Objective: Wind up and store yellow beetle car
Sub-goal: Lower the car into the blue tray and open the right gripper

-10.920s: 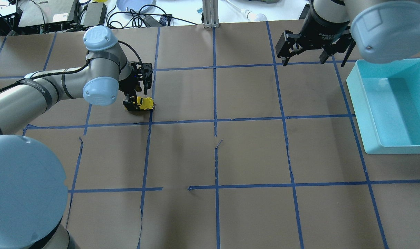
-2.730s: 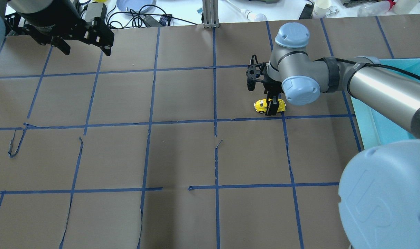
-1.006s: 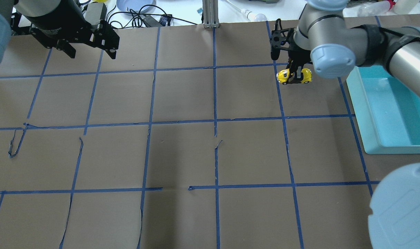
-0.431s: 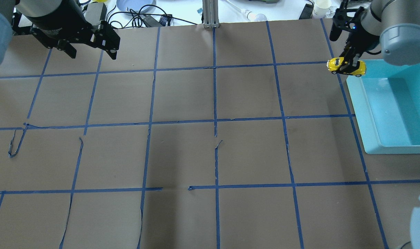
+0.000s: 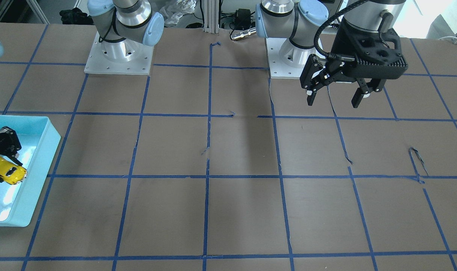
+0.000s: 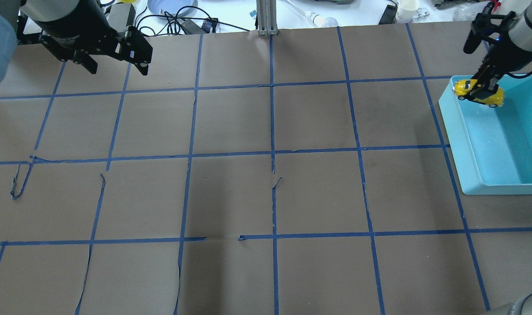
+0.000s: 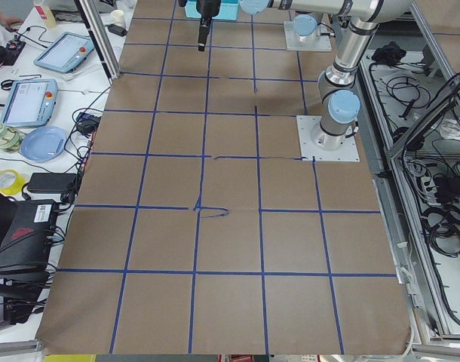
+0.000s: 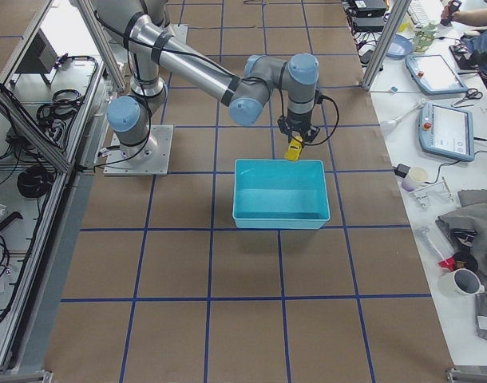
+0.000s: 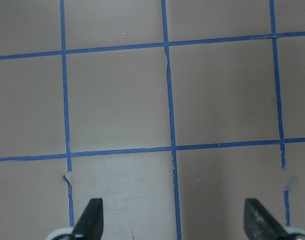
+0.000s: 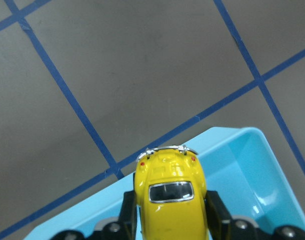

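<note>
I will use my right gripper to set the yellow beetle car down on the bottom of the light blue bin, beside the bin's side (image 5: 14, 162) facing the open table.
The yellow beetle car (image 6: 477, 92) is held in the air by my right gripper (image 6: 482, 89), which is shut on its sides. It hangs over the far corner of the light blue bin (image 6: 456, 144). The right wrist view shows the car (image 10: 170, 200) between the fingers (image 10: 128, 207) above the bin's rim (image 10: 212, 140). It also shows in the front view (image 5: 6, 171) and the right side view (image 8: 294, 149). My left gripper (image 6: 112, 61) is open and empty, high over the far left of the table, also seen in the front view (image 5: 335, 97).
The brown paper table (image 6: 270, 175) carries a blue tape grid with some torn strips (image 6: 16, 186). Cables and a blue plate (image 6: 171, 6) lie beyond the far edge. A metal post (image 6: 266, 17) stands at the far middle edge.
My right gripper has carried the car from the table up and to the right, from beside the bin to over its far corner. The left arm has moved up.
</note>
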You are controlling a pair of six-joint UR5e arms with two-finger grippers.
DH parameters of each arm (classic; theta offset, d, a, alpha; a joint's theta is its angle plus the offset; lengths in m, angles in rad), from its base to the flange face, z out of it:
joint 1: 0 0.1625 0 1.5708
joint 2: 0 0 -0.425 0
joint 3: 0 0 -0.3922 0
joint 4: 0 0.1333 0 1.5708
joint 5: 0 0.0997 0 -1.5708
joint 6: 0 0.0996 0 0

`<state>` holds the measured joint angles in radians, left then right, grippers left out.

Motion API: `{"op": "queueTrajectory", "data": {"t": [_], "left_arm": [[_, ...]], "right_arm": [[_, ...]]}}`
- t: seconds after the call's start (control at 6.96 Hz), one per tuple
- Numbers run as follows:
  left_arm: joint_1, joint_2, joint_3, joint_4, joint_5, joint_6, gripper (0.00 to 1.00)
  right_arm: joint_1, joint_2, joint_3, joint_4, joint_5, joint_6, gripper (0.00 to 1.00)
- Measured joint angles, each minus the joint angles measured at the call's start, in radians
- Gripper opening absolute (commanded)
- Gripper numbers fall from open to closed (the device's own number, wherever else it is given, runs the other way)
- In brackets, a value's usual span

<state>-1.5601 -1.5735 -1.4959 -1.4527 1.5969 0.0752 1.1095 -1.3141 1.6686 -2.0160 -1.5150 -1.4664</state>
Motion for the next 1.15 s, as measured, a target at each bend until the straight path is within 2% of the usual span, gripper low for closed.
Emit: {"op": "queueTrajectory", "data": {"t": [0.43,1.01,1.15], "left_arm": [[0.0,-0.001,0.001,0.001,0.0,0.002,1.0],[0.0,0.0,0.001,0.002,-0.002,0.004,1.0],[0.0,0.002,0.0,0.002,-0.002,0.006,1.0]], "right_arm": [[-0.199,0.013,0.086,-0.028,0.02,-0.009,0.24],[-0.22,0.092,0.12,-0.064,0.019,-0.216,0.24],[-0.209,0.094,0.159,-0.124,0.018,-0.239,0.25]]}}
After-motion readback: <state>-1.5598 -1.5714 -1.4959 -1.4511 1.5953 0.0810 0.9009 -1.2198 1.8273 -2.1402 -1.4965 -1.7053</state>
